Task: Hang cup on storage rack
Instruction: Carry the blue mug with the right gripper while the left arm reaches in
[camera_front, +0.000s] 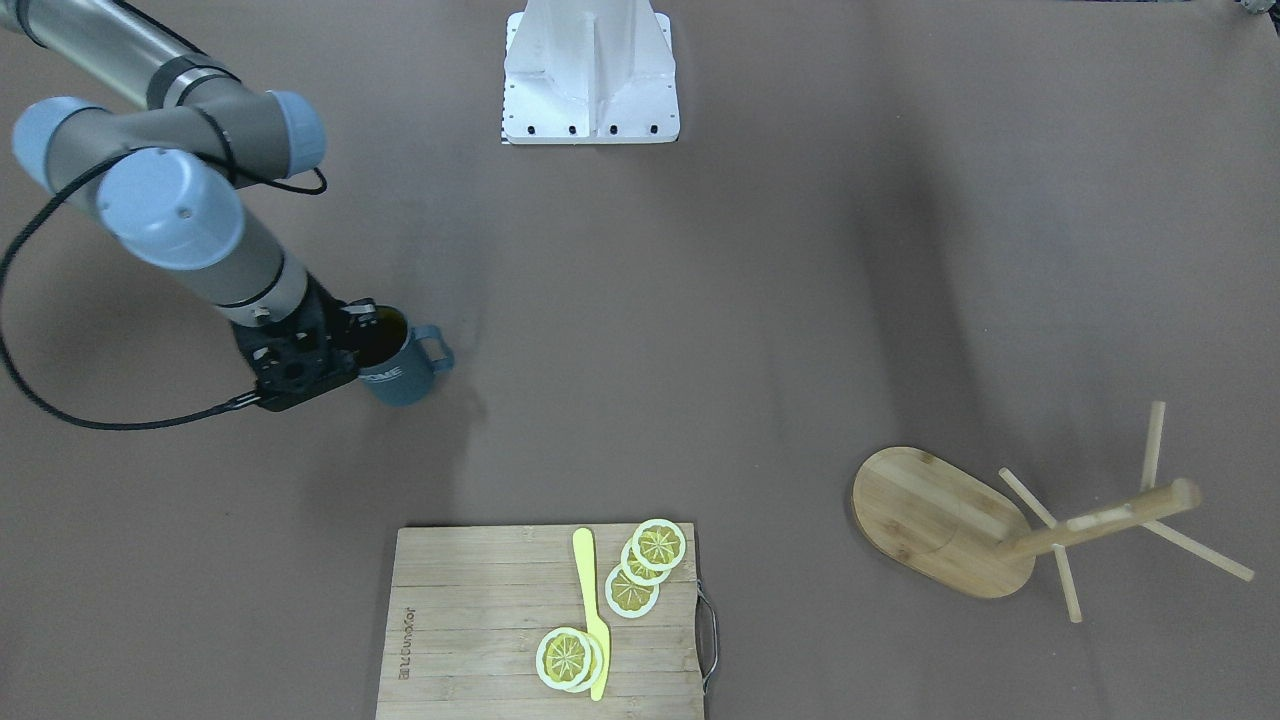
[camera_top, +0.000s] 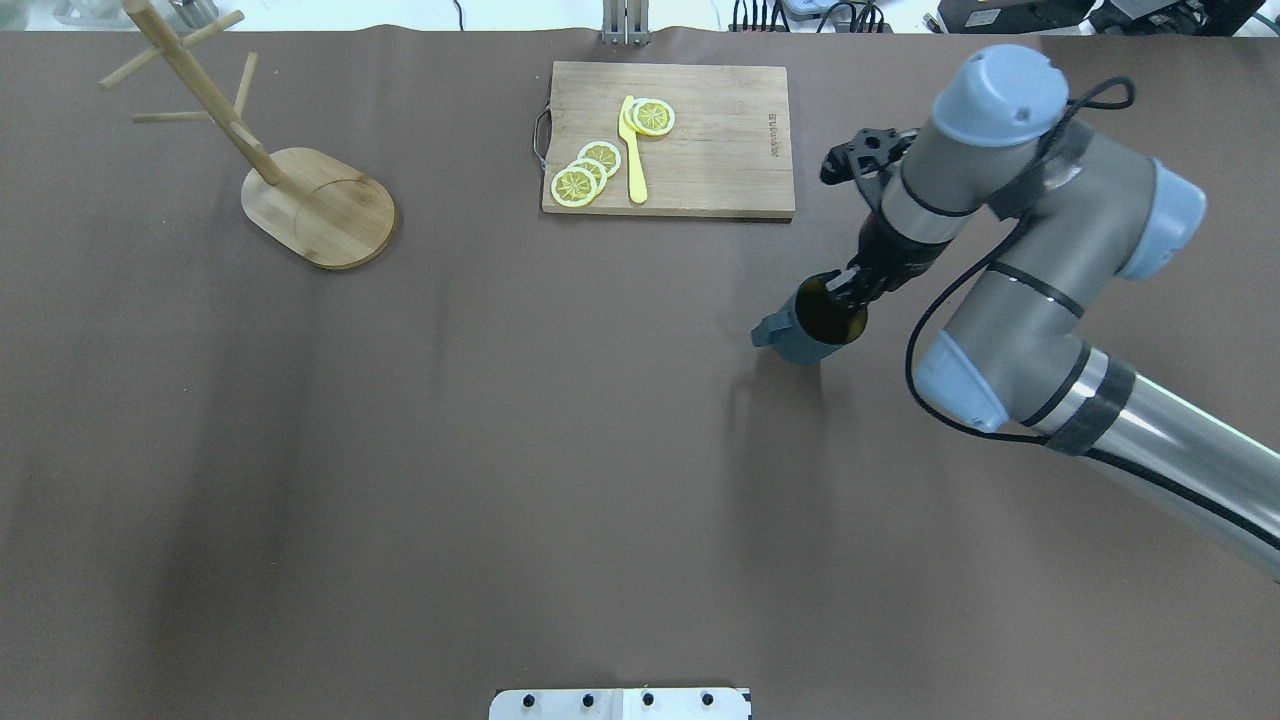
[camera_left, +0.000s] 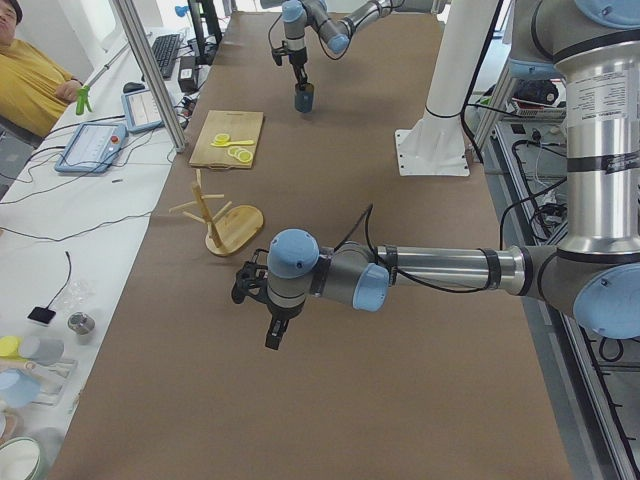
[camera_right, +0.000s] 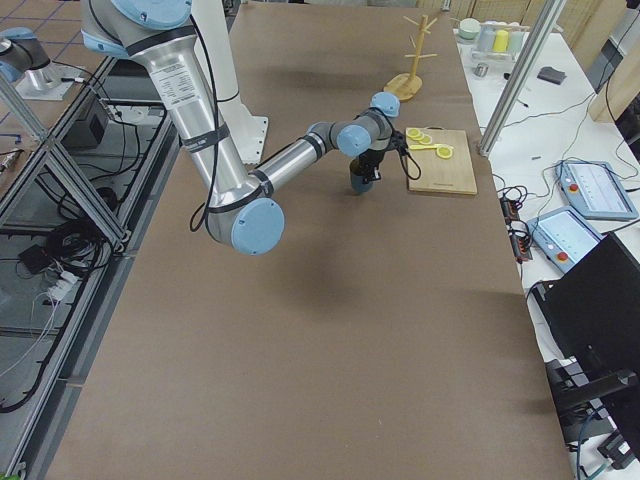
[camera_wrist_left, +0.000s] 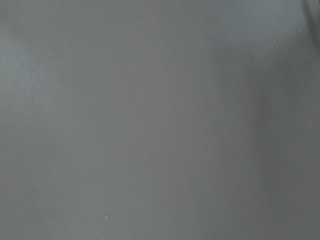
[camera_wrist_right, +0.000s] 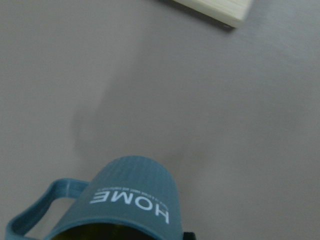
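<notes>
My right gripper needs to set the cup down on the table (camera_front: 606, 314) between the robot base and the lemon slices. The cup is held upright above the table now.
The cup (camera_front: 402, 372) is dark blue-grey with a yellow inside and white "HOME" lettering. It also shows in the overhead view (camera_top: 812, 330) and the right wrist view (camera_wrist_right: 132, 195). My right gripper (camera_front: 366, 326) is shut on its rim, one finger inside, and holds it upright above the table; its handle points away from the arm. The storage rack (camera_front: 935, 520), a bamboo mug tree, stands upright with bare pegs far across the table (camera_top: 320, 205). My left gripper (camera_left: 273, 335) shows only in the exterior left view, hanging over bare table; I cannot tell if it is open.
A bamboo cutting board (camera_front: 480, 620) with lemon slices (camera_front: 655, 548) and a yellow knife (camera_front: 592, 610) lies at the table's far edge, near the cup. The white robot base (camera_front: 590, 70) stands at the near edge. Brown table lies between cup and rack.
</notes>
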